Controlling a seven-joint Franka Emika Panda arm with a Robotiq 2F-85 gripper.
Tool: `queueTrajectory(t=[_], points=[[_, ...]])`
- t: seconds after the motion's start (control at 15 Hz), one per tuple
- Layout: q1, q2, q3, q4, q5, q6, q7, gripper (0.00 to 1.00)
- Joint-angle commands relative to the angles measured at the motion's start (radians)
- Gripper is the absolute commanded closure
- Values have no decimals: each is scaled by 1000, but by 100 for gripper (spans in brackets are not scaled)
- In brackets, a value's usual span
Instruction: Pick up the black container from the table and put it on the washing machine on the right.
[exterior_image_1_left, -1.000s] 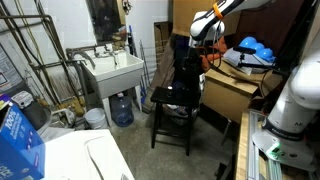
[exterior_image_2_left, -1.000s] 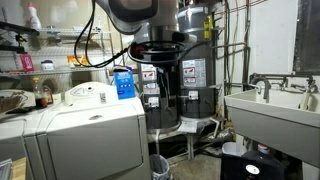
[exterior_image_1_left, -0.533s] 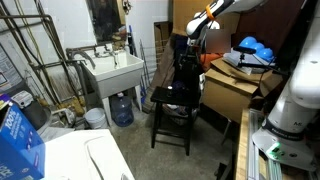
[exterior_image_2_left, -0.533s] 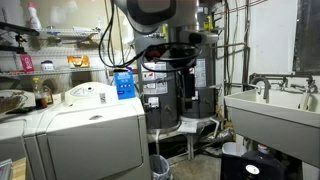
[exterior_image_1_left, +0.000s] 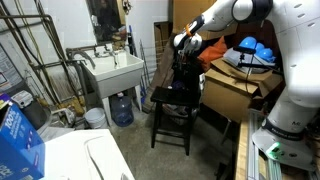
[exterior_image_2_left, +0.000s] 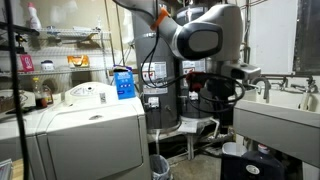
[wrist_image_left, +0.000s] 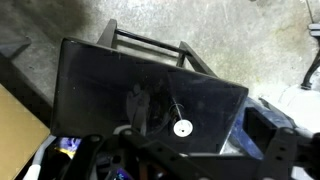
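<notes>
Next, I close my gripper around the black container's upper end (exterior_image_1_left: 176, 79) (wrist_image_left: 181, 125), just below the white disc, where it stands on the black table.
The black table (exterior_image_1_left: 173, 98) stands on the concrete floor in the middle of the room. In the wrist view its glossy oblong top (wrist_image_left: 100, 85) takes up the middle of the picture, with a small white disc (wrist_image_left: 183, 127) on it. A dark upright shape (wrist_image_left: 139, 106) on the top may be the black container; black on black, I cannot be sure. My gripper (exterior_image_1_left: 183, 43) hangs above the back of the table and also shows in an exterior view (exterior_image_2_left: 213, 88). Its dark jaws (wrist_image_left: 195, 152) look spread and hold nothing. The white washing machine (exterior_image_2_left: 90, 125) shows in both exterior views (exterior_image_1_left: 95, 158).
A white utility sink (exterior_image_1_left: 112, 70) stands beyond the table, with a blue water jug (exterior_image_1_left: 122, 108) and a white bucket (exterior_image_1_left: 95, 118) under it. Cardboard boxes (exterior_image_1_left: 235, 85) crowd the table's far side. A blue box (exterior_image_2_left: 123, 83) rests on the washer.
The arm has swung over and stretched out; the gripper has come down and across to above the black table. Nothing on the table has moved.
</notes>
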Motion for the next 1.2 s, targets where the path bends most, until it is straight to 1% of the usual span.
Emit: queueTrajectory(t=[0.0, 0.07, 0.2, 0.27, 0.47, 0.53, 0.67, 0.73, 0.8, 0.93, 1.07, 1.13], points=[[-50, 211, -1, 242, -12, -73, 82, 0], [-35, 102, 10, 99, -13, -10, 30, 0], [-54, 177, 9, 173, -13, -26, 50, 0], [-57, 195, 9, 193, -13, -29, 53, 0], [-58, 205, 9, 217, -14, -42, 60, 0], [-50, 215, 2, 216, -18, -29, 78, 0], [-49, 275, 2, 250, -1, 39, 116, 0], [-74, 304, 33, 276, 30, 58, 93, 0], [-69, 337, 29, 289, 21, 120, 94, 0], [-93, 403, 58, 348, 18, 165, 55, 0], [-104, 470, 71, 414, 10, 197, 53, 0], [-123, 505, 88, 467, 16, 187, 45, 0]])
